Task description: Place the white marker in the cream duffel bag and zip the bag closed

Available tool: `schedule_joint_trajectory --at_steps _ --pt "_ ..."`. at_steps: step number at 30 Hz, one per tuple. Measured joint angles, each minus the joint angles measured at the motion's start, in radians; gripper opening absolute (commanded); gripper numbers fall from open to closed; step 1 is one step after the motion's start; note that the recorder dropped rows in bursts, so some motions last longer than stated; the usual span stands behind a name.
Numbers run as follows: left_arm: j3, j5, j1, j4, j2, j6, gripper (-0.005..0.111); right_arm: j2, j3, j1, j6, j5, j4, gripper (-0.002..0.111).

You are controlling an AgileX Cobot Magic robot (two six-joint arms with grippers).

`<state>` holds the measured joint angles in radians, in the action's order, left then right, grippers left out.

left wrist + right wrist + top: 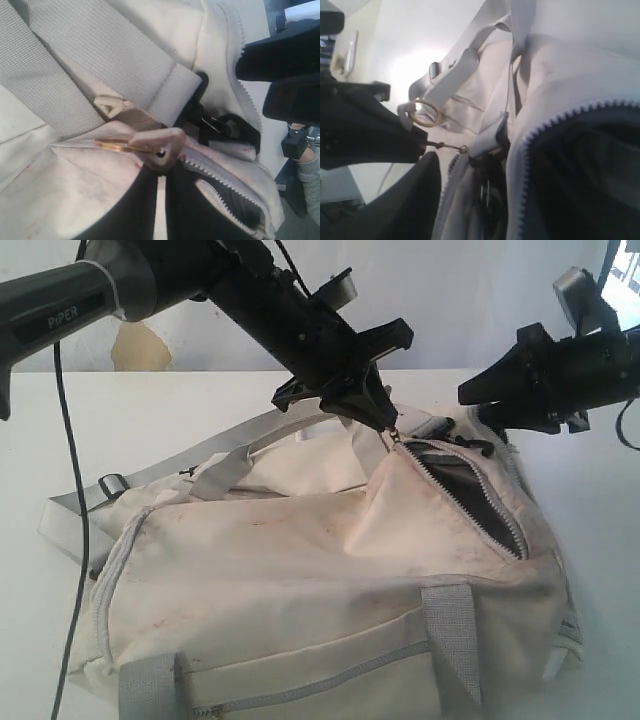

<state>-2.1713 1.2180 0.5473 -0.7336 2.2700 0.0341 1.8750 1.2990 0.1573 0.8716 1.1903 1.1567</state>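
Observation:
The bag's far zipper edge is loose and sagging next to the zipper pull, so my right gripper will pinch that zipper edge (pixel 455 449) and hold it still while my left gripper pulls.
The cream duffel bag (pixel 300 560) lies on the white table (pixel 40 430), its top zipper parted at the right end over dark lining (pixel 470 495). My left gripper (pixel 385 425) hangs above that opening, shut on the zipper pull (pixel 394 437); in the left wrist view the fingertips (pixel 150 165) pinch a cream tab (pixel 165 142) with a gold ring (pixel 115 146). My right gripper (pixel 478 400) hovers just past the bag's right end, jaws apart and empty; one dark finger (pixel 415 200) shows beside the zipper teeth (pixel 530 145). The white marker is out of view.
A grey shoulder strap (pixel 80 505) trails off the bag's left end. Two grey carry handles (pixel 455 640) hang over the near side. A black cable (pixel 70 490) drops at the left edge. A white wall (pixel 450 300) stands behind the table.

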Motion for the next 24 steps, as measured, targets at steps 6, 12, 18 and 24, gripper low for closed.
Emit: schedule_joint_trajectory --at_steps 6,12,18,24 --pt "0.0 0.0 0.0 0.0 -0.018 0.007 0.0 -0.071 0.015 0.0 0.032 -0.111 -0.035 0.051" --pt "0.0 0.0 0.0 0.0 -0.02 0.007 0.0 -0.125 0.015 -0.015 0.067 -0.053 -0.039 0.051" --pt "0.0 0.0 0.0 -0.046 -0.02 0.007 0.0 -0.129 0.016 -0.097 0.117 -0.026 -0.081 0.051" --pt "0.0 0.0 0.0 -0.066 -0.02 0.007 0.0 -0.13 0.016 -0.173 0.137 -0.121 -0.25 0.05"
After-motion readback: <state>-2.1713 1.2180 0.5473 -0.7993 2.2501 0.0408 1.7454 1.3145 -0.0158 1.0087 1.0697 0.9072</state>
